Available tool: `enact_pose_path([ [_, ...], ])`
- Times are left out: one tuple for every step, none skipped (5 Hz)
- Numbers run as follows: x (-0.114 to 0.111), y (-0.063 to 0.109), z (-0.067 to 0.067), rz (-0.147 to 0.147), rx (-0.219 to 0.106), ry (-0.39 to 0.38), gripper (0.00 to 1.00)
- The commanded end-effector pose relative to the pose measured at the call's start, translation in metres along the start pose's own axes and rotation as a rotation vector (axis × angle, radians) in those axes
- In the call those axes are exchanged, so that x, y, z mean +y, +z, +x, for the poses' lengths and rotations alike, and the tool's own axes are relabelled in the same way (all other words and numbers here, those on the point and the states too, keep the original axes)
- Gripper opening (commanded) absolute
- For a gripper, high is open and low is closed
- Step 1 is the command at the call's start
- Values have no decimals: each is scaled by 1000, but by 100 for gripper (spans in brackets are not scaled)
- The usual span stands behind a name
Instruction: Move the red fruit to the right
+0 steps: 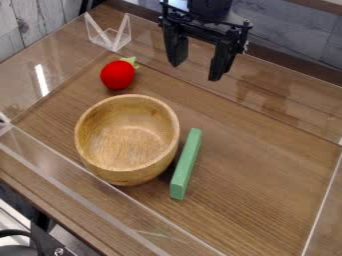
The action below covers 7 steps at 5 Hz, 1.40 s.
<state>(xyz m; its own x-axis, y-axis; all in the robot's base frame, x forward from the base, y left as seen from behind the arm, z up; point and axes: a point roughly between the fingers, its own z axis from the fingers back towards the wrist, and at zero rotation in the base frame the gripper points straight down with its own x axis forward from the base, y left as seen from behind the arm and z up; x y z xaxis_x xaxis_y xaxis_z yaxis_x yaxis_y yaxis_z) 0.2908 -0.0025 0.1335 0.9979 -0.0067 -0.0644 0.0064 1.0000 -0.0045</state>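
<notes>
Next, my gripper goes to the red fruit beyond the wooden bowl and closes on the fruit's round sides (118, 75).
The red fruit (119, 74) is small, round and bright red with a tiny green stem, lying on the wooden table at the upper left. My gripper (198, 60) hangs above the table to the right of the fruit, pointing down. Its two black fingers stand wide apart with nothing between them. A clear gap separates it from the fruit.
A wooden bowl (127, 138) sits in the middle front, far bigger than the fruit. A green block (186, 164) lies just right of the bowl. Clear plastic walls (40, 80) ring the table, with a clear stand (107, 35) at the back left.
</notes>
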Motion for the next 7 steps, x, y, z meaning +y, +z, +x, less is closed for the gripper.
enact_pose_path([
  [-3, -1, -5, 4, 13, -16, 100],
  [28, -5, -9, 12, -5, -9, 100],
  [70, -7, -13, 26, -41, -13, 100],
  [99, -5, -16, 40, -73, 3, 100],
  [114, -8, -12, 54, -97, 25, 100],
  [130, -15, -8, 68, -106, 74, 100],
  [143, -23, -3, 73, -114, 118, 100],
])
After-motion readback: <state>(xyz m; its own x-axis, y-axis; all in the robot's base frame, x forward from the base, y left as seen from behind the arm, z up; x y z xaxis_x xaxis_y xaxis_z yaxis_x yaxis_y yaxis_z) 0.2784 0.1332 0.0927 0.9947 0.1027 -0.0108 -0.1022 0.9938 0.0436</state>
